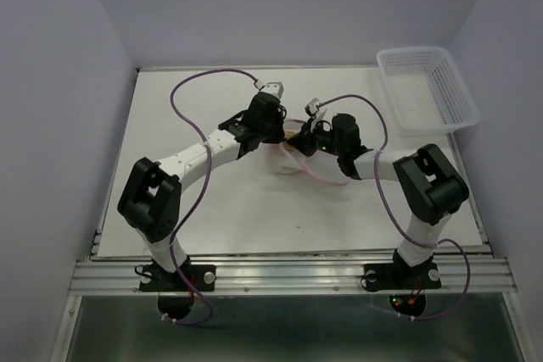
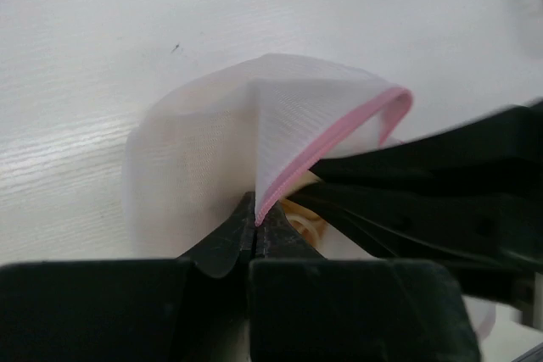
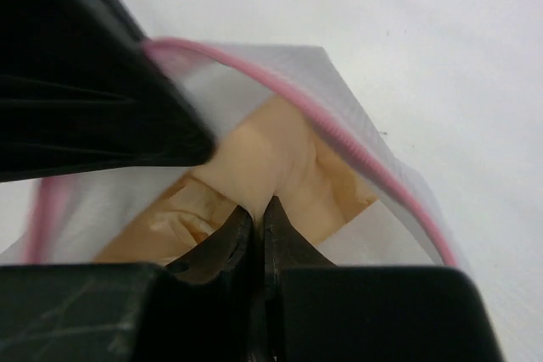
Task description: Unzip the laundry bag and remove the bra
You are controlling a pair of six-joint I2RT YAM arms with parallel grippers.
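Note:
I need to let go of the laundry bag's lifted mesh half with my left gripper on the white table [image 1: 261, 141], a little to the left of where that gripper's fingers are now.
The laundry bag [image 1: 293, 165] lies mid-table between both arms, its pink zipper rim gaping wide. My left gripper [image 2: 254, 211] is shut on that pink rim and holds one white mesh half [image 2: 212, 142] lifted. Inside the opening lies the beige bra [image 3: 263, 154]. My right gripper [image 3: 259, 209] reaches into the bag and is shut on a pinched fold of the bra. The bag's rim [image 3: 373, 167] curves around the right gripper's fingers. In the top view the two grippers nearly touch, left [image 1: 282, 137] and right [image 1: 304, 138].
A white lattice plastic basket [image 1: 427, 88] stands at the table's far right corner. Purple cables loop over both arms. The white table [image 1: 170, 116] ends at a metal rail near the arm bases.

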